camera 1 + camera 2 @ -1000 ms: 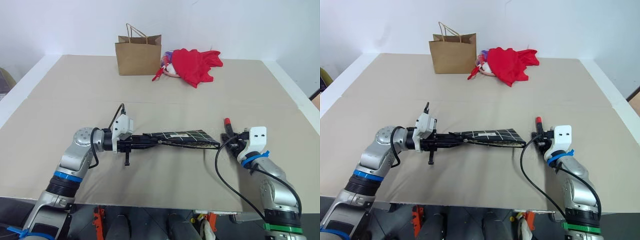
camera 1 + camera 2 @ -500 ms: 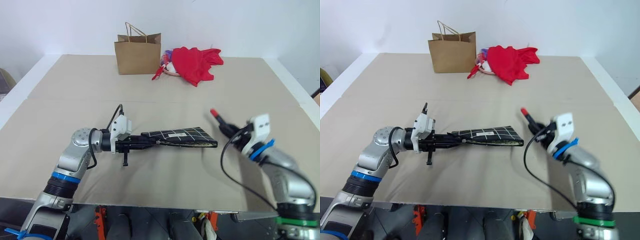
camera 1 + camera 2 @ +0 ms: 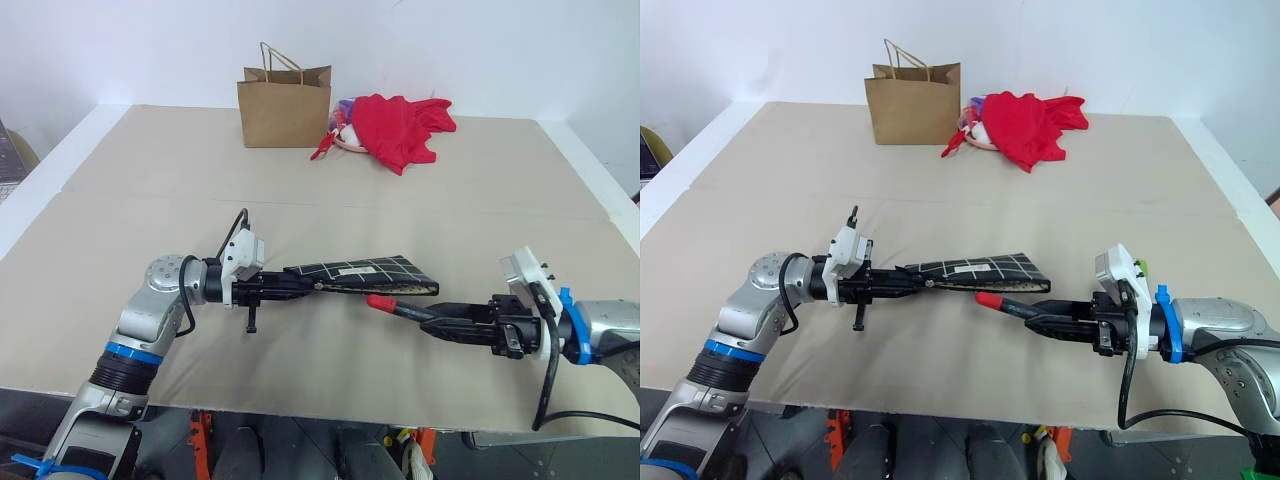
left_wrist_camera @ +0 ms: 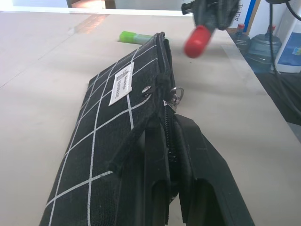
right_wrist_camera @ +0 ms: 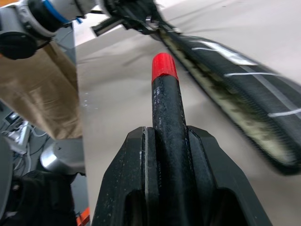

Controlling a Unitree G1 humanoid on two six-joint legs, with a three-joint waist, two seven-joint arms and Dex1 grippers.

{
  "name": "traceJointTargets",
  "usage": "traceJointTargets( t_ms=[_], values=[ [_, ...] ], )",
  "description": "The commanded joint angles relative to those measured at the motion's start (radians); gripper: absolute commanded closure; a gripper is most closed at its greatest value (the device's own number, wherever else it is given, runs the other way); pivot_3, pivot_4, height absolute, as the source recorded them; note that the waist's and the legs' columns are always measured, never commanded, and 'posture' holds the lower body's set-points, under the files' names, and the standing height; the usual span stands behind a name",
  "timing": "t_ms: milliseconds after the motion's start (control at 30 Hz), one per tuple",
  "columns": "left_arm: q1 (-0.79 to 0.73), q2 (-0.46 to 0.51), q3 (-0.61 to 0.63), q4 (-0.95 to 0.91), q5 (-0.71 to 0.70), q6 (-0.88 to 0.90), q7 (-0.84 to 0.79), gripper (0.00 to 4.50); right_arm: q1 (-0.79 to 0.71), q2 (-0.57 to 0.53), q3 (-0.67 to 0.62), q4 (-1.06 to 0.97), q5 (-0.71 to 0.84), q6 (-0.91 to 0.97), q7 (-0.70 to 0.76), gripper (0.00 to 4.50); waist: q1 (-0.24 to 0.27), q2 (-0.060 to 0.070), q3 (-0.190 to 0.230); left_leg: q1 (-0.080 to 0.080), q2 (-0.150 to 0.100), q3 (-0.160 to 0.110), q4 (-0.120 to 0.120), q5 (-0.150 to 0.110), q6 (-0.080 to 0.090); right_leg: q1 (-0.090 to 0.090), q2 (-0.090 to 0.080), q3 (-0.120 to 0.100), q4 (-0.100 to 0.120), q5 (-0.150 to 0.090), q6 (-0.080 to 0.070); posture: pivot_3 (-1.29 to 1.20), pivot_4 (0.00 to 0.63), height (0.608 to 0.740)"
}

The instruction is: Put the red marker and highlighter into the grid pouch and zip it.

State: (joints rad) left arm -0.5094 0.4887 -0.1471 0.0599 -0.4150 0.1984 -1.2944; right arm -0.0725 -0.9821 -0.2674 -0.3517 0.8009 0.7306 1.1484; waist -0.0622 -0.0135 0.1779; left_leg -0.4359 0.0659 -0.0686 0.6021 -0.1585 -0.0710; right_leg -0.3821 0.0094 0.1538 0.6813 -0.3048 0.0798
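Observation:
I need to let go of the red marker with my right gripper inside the grid pouch's open front edge [image 3: 390, 293] [image 5: 237, 110], toward its loose end.
The grid pouch [image 3: 365, 272], black with white lines, hangs level above the table. My left gripper [image 3: 298, 285] is shut on its left end beside the zipper ring [image 4: 174, 92]. My right gripper [image 3: 442, 322] is shut on the red marker [image 3: 405, 310], a black barrel between both fingers [image 5: 136, 188]. The marker lies nearly level and points left. Its red cap [image 5: 164, 67] sits just in front of the pouch's right end, apart from it. In the left wrist view the lime-green highlighter [image 4: 134, 36] lies on the table beyond the pouch's far end.
A brown paper bag [image 3: 285, 105] stands at the back of the table, with a red cloth heap [image 3: 402, 128] to its right. The table's front edge [image 3: 300, 405] runs close under both arms. White table borders lie far left and far right.
My right arm has swung out to the right and back towards the front edge. It has turned the marker from pointing up and away to pointing left at the pouch. The left arm and pouch have held still.

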Motion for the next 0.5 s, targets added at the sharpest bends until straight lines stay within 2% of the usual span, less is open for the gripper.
traceJointTargets(
  t_ms=[33, 500],
  values=[
    [-0.007, 0.004, 0.015, -0.04, -0.015, -0.004, 0.001, 4.5, -0.019, -0.009, -0.029, 0.002, -0.011, -0.025, -0.003, 3.88, 0.0, 0.0, 0.0, 0.0, 0.0, 0.0, 0.0, 0.0, 0.0, 0.0, 0.0, 0.0, 0.0, 0.0, 0.0, 0.0, 0.15, 0.74],
    [0.016, -0.013, 0.002, -0.082, -0.008, -0.012, 0.032, 4.5, -0.058, -0.001, 0.042, 0.039, -0.106, -0.067, -0.01, 3.88, 0.002, 0.0, 0.0, -0.001, 0.0, 0.0, 0.0, 0.0, -0.001, 0.0, 0.0, 0.0, 0.0, 0.0, 0.001, 0.0, 0.15, 0.74]
  ],
)
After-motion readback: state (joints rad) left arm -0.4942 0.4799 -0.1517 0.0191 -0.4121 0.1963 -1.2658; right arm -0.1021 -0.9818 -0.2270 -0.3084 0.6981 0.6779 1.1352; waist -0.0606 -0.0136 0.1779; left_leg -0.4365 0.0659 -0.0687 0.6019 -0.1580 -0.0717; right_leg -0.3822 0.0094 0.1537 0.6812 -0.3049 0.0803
